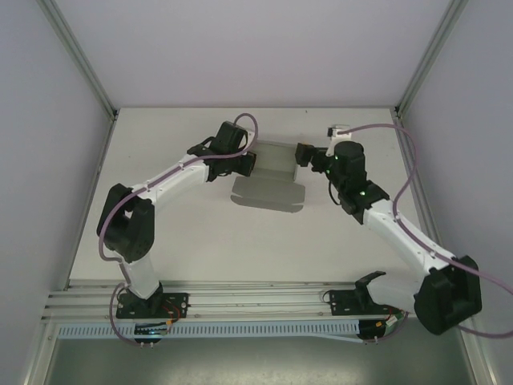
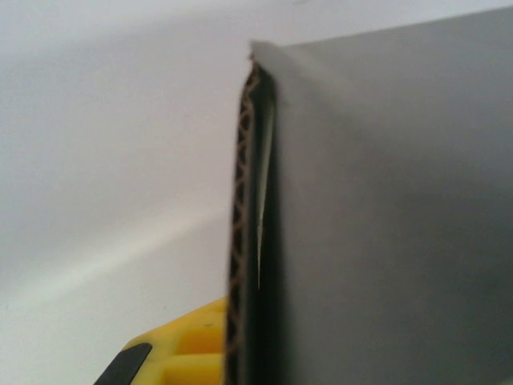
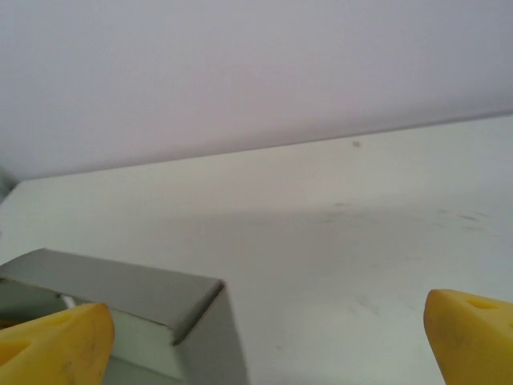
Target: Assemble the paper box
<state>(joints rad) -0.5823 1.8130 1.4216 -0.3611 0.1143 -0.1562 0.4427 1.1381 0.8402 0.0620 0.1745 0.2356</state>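
Note:
The grey panel leans over a finger of my left gripper on the box's side, so next I open it and pinch the panel and the box's side together point(image 2: 258, 120).
The paper box point(image 1: 272, 170) is grey cardboard in the middle of the table, partly folded, with side walls raised and a flat flap point(image 1: 268, 196) lying toward the arms. My left gripper point(image 1: 245, 164) is shut on the box's left wall. In the left wrist view that wall's corrugated edge point(image 2: 239, 241) runs upright beside a yellow finger point(image 2: 188, 349), and a grey panel point(image 2: 385, 208) hides the other finger. My right gripper point(image 1: 304, 152) is at the box's right end, open. In the right wrist view a box corner point(image 3: 172, 309) lies by the left fingertip point(image 3: 56, 345), with nothing held between the fingers.
The white table point(image 1: 200, 241) has pale walls on its left, back and right, with metal frame posts point(image 1: 80, 56) at the corners. An aluminium rail point(image 1: 240, 293) carrying the arm bases runs along the near edge.

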